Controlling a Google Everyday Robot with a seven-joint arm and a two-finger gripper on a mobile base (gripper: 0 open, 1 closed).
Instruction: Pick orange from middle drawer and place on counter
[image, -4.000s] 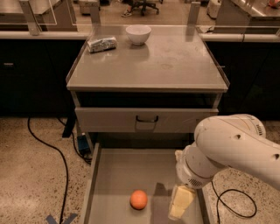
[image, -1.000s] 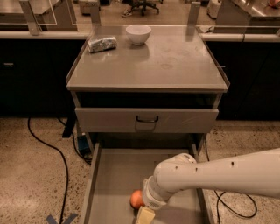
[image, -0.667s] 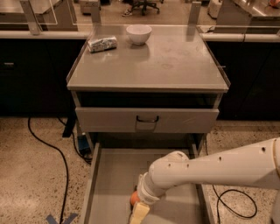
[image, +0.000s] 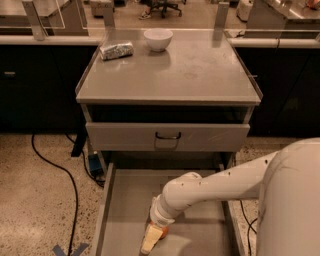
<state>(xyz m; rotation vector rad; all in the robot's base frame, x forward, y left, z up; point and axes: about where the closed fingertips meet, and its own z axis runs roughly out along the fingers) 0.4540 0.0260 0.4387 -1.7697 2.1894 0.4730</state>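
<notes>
The robot's gripper needs to close on the sides of the orange (image: 162, 233), down on the bottom of the open middle drawer.
The middle drawer (image: 125, 205) is pulled open below the shut drawer, its grey floor showing. The orange (image: 164, 232) lies on that floor near the front; only a sliver of it shows beside my gripper. My gripper (image: 151, 239) reaches down into the drawer on the white arm from the right and sits over the orange, touching or nearly touching it. The grey counter (image: 195, 70) is the cabinet top above.
A white bowl (image: 158, 39) and a crumpled foil bag (image: 116, 50) sit at the back of the counter. A shut drawer front with a black handle (image: 167, 136) is above the open drawer. A black cable (image: 60, 167) runs over the speckled floor at left.
My arm has swung left across the drawer, from its right side to above the orange. The orange, fully visible before, is now mostly covered by the gripper.
</notes>
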